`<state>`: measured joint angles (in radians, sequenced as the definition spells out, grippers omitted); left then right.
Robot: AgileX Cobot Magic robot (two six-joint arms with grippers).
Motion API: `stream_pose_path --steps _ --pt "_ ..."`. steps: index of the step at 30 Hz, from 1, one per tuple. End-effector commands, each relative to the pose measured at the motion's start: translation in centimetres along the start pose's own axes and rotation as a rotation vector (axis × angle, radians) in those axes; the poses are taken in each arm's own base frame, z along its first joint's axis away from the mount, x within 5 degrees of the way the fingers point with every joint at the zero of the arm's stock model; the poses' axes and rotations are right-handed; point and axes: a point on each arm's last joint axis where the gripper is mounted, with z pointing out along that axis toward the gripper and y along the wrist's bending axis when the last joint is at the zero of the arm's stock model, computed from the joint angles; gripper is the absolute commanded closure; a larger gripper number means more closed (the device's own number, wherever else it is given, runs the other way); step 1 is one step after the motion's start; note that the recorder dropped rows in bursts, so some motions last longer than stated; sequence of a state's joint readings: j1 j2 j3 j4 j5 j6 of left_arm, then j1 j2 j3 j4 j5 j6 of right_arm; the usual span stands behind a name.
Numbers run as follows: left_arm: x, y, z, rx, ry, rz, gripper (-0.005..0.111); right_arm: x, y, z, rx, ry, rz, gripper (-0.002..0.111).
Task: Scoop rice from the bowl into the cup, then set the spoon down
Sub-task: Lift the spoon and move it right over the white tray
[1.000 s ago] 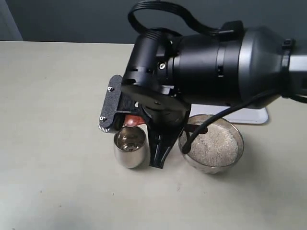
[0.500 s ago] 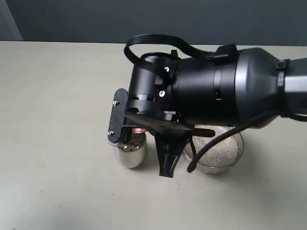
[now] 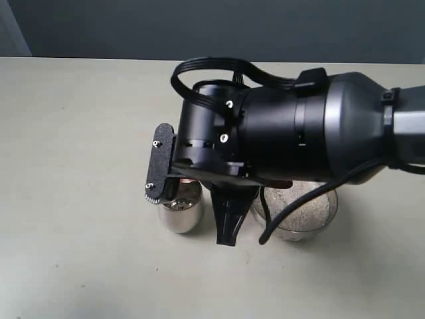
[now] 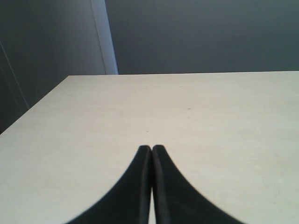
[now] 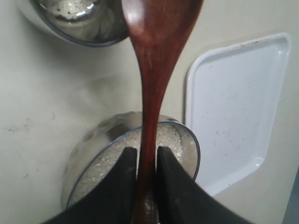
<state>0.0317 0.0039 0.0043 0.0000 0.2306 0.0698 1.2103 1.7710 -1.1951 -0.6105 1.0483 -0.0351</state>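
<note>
The flat white tray (image 3: pixel 311 124) (image 5: pixel 243 125) is behind the steel bowl. Next, I set the wooden spoon down on it with my right gripper.
In the right wrist view my right gripper (image 5: pixel 147 153) is shut on the thin handle of the reddish-brown wooden spoon (image 5: pixel 154 70). The spoon's oval scoop reaches to the rim of the steel cup (image 5: pixel 100 35), which holds a few grains of rice (image 5: pixel 70 7); no rice shows on the scoop. Under the fingers lies the steel bowl (image 5: pixel 194 140), filled with rice (image 5: pixel 119 156). From outside, the bulky right arm (image 3: pixel 299 133) covers much of the cup (image 3: pixel 179 214) and the bowl (image 3: pixel 327 211). My left gripper (image 4: pixel 151 148) is shut and empty over bare table.
A flat white tray (image 5: pixel 238 107) lies behind the bowl. The pale table (image 3: pixel 73 133) stretches left of the cup and toward the front edge. A black cable (image 3: pixel 279 216) hangs over the bowl.
The right arm has rolled and sunk over the cup and bowl, hiding the cup's mouth and more of the bowl. The spoon stays gripped. Cup and bowl have not moved.
</note>
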Motion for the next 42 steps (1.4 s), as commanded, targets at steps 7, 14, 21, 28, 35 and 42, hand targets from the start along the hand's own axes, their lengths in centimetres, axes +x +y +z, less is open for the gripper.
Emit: stream_pose_path --steps 7,14,21,28,35,42 --pt "-0.3 0.0 -0.1 0.004 -0.022 -0.008 0.106 -0.3 0.6 -0.3 0.045 -0.011 -0.024 0.109" --pt "-0.3 0.0 -0.1 0.004 -0.022 -0.008 0.106 0.4 -1.2 -1.6 0.104 -0.077 0.079 0.109" --pt "-0.3 0.0 -0.1 0.004 -0.022 -0.008 0.106 3.9 -6.3 -0.8 0.132 -0.071 0.279 0.109" --pt "-0.3 0.0 -0.1 0.004 -0.022 -0.008 0.106 8.5 -11.4 2.4 0.126 -0.060 0.488 0.109" --pt "-0.3 0.0 -0.1 0.004 -0.022 -0.008 0.106 14.2 -15.7 8.2 0.105 -0.075 0.672 0.109" --pt "-0.3 0.0 -0.1 0.004 -0.022 -0.008 0.106 13.8 -14.7 14.1 -0.005 -0.056 0.715 0.109"
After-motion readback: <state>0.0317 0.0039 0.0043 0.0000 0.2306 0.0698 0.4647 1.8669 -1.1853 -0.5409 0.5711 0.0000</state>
